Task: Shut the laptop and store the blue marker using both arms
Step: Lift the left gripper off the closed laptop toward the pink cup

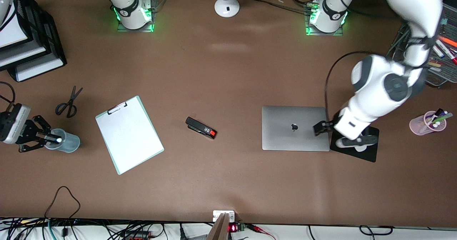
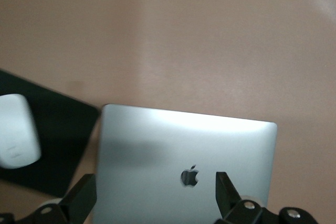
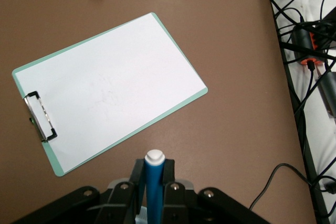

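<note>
The robot's right gripper needs to release the blue marker inside the clear cup (image 1: pixel 62 139), between the scissors and the front edge of the table.
The laptop (image 1: pixel 294 127) lies closed on the table, lid up with the apple logo showing; it also shows in the left wrist view (image 2: pixel 184 156). My left gripper (image 1: pixel 320 127) is open over the laptop's edge toward the left arm's end, its fingers (image 2: pixel 223 190) spread wide above the lid and its middle over the lid (image 2: pixel 155 182). My right gripper (image 1: pixel 50 139) is shut on the blue marker (image 3: pixel 155 182), held upright with its white end up (image 1: pixel 59 139), over the mouth of a clear cup (image 1: pixel 68 142) at the right arm's end of the table.
A black mouse pad (image 1: pixel 367 154) with a white mouse (image 2: pixel 16 137) lies beside the laptop. A clipboard (image 1: pixel 128 134), stapler (image 1: pixel 201 128) and scissors (image 1: pixel 68 104) lie on the table. A pink pen cup (image 1: pixel 430 123) and a mesh tray (image 1: pixel 442 58) stand at the left arm's end, black paper trays (image 1: pixel 28 43) at the right arm's.
</note>
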### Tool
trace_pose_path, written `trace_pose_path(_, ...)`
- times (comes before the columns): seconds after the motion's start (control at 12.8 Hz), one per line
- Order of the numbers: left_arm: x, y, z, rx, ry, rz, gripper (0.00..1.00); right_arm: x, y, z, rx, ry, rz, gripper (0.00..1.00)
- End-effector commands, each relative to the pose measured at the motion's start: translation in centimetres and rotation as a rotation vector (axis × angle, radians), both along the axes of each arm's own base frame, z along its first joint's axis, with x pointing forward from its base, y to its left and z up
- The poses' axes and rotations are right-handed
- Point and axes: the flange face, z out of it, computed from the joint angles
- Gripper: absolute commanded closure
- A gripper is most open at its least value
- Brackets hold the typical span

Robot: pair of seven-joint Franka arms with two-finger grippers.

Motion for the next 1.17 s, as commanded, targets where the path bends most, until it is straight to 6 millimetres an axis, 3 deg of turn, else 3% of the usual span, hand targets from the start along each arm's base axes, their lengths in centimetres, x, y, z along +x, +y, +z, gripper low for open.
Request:
trace_pose_path(0.0, 0.9, 2.3, 6.1, 0.029, 0.027, 0.011, 0.00, -1.3, -0.7, 0.0, 0.054, -0.007, 0.046, 0.88)
trace_pose_path(0.23, 1.2, 4.0, 11.9, 0.035, 0.026, 0.037, 0.00, -2.0, -2.1, -2.0, 0.123, -0.030, 0.093, 0.88)
trace_pose_path(0.55, 0.5, 6.0, 19.3, 0.158, 0.030, 0.043, 0.00, -2.2, -3.0, -2.8, 0.137, -0.042, 0.094, 0.88)
trace_pose_path(0.7, 0.0, 5.8, 21.5, 0.213, 0.023, 0.039, 0.00, -2.5, -3.9, -3.6, 0.145, -0.049, 0.099, 0.88)
trace_pose_path(1.01, -1.1, 6.6, 22.1, 0.220, 0.090, 0.045, 0.00, -2.9, -5.2, -5.5, 0.169, -0.033, 0.071, 0.88)
trace_pose_path(1.09, -1.6, 6.7, 23.4, 0.223, 0.070, 0.049, 0.00, -3.0, -5.6, -6.5, 0.179, -0.035, 0.074, 0.88)
